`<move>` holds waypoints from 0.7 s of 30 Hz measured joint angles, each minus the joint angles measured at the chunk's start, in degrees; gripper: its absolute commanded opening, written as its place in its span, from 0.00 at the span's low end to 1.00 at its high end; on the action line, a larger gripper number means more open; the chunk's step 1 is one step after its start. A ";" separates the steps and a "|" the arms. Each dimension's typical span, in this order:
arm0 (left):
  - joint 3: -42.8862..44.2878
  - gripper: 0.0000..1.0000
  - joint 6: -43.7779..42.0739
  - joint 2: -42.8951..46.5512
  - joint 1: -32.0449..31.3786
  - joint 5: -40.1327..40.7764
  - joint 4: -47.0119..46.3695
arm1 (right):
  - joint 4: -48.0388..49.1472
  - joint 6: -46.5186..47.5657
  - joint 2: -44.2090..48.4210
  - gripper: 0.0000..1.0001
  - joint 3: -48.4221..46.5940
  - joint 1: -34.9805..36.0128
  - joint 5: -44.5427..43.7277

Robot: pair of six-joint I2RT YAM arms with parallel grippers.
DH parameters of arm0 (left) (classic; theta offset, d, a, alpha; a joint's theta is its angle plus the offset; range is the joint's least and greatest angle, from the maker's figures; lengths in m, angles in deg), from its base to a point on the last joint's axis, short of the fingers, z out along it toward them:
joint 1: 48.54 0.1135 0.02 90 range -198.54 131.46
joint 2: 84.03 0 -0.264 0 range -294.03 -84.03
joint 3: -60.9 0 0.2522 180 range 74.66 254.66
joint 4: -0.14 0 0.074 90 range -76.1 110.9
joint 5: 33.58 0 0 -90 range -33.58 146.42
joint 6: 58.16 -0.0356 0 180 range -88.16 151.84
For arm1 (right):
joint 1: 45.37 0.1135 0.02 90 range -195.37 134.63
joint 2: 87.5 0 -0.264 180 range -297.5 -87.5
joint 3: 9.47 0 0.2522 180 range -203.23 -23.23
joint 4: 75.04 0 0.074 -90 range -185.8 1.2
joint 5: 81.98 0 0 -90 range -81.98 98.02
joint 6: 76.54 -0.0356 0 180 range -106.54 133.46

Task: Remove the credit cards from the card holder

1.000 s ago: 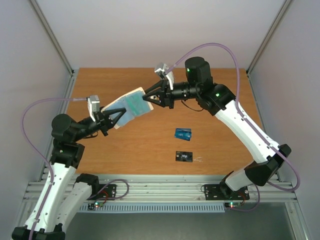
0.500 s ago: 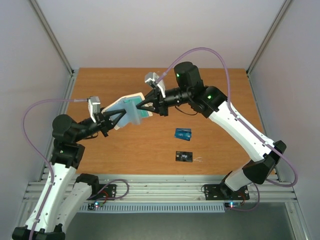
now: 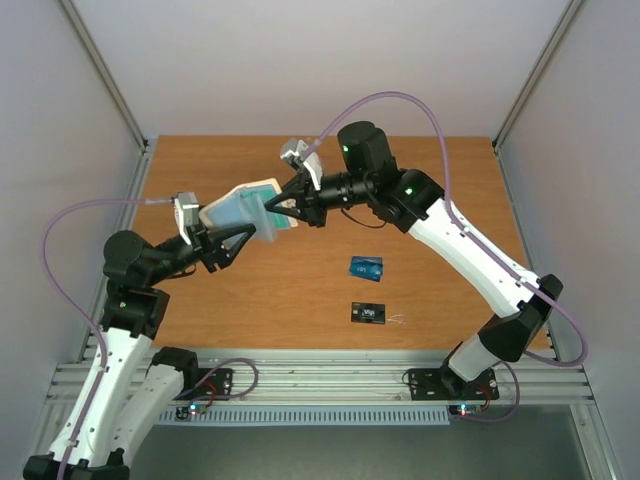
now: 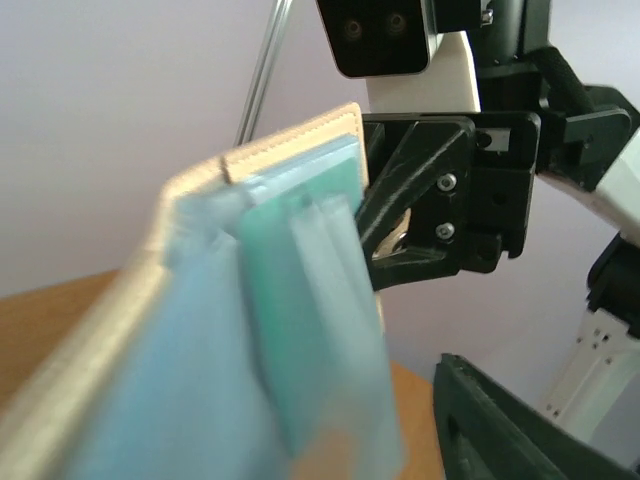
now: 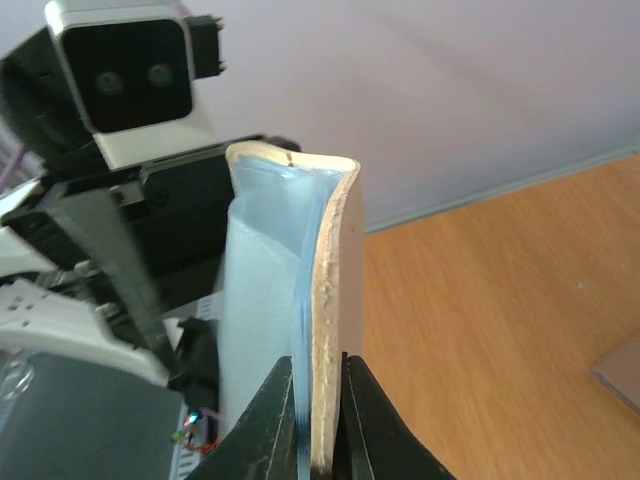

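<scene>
My right gripper is squeezing the card holder's pockets against its beige rim, so it should open and grip the card holder's rim (image 5: 329, 310) alone before my left gripper reaches for the credit card.
The card holder (image 3: 243, 207), pale grey-blue with a beige rim, hangs in the air above the table's left half between both arms. My right gripper (image 3: 272, 212) is shut on its edge; the right wrist view shows the two black fingers (image 5: 280, 400) pinching the rim of the card holder (image 5: 265, 290). My left gripper (image 3: 222, 240) is open just below the holder, and its one visible finger (image 4: 500, 430) stands apart from it. A teal-green credit card (image 4: 300, 290) sits in a pocket. A blue credit card (image 3: 366, 267) and a black one (image 3: 369, 313) lie on the wood.
The wooden table (image 3: 456, 196) is bounded by grey walls and slanted metal posts (image 3: 105, 80) at the back corners. A flat brownish corner (image 5: 622, 375) lies on the wood at the right of the right wrist view. The aluminium rail (image 3: 320, 385) runs along the near edge.
My left gripper has opened and let go of the holder. My right gripper closed on the holder's edge and has carried it a little to the left.
</scene>
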 measured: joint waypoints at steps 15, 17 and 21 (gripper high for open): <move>-0.63 0.00 1.64 -0.24 -0.39 8.48 2.08 | -5.73 -1.22 -3.78 0.26 -7.10 3.82 -10.14; -0.68 0.00 1.55 -0.24 -0.74 7.98 2.27 | -5.46 -1.42 -3.58 0.32 -7.21 3.50 -8.22; -0.70 0.00 2.23 -0.24 -1.44 7.17 2.38 | -5.60 -1.53 -2.97 0.36 -7.08 1.81 -5.57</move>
